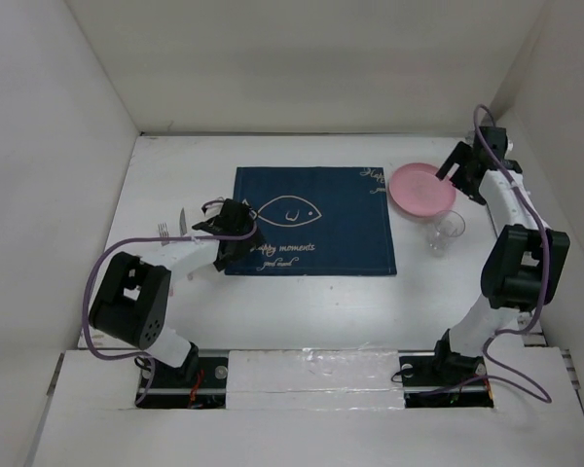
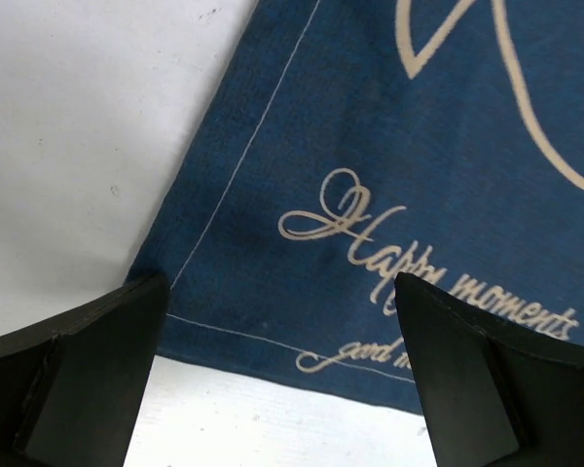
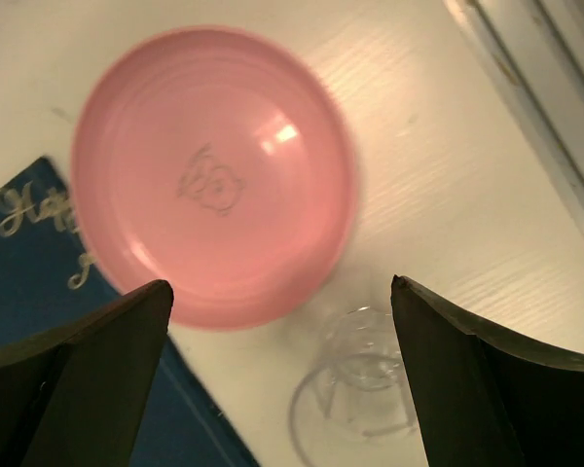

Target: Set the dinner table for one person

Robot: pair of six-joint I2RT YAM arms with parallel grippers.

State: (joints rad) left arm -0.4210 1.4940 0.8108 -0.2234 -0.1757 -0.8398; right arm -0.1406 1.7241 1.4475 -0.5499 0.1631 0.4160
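Note:
Next, I should move my right gripper to the pink plate's rim point(image 1: 454, 201) point(image 3: 352, 202) on the side away from the navy placemat, near the clear glass, and close it there.
The white dinner table point(image 1: 311, 302) holds a navy placemat point(image 1: 321, 219) with a fish drawing. A pink plate point(image 1: 420, 188) lies just off the mat's far right corner, and a clear glass point(image 1: 446, 230) stands next to it. A fork point(image 1: 163, 231) and a knife point(image 1: 182, 220) lie left of the mat. My left gripper point(image 1: 236, 216) is open and empty over the mat's near left corner point(image 2: 175, 292). My right gripper point(image 1: 452, 167) is open and empty above the plate point(image 3: 214, 175) and the glass point(image 3: 365, 384).
White walls enclose the table on the left, back and right. A raised white ledge point(image 1: 302, 375) runs along the near edge by the arm bases.

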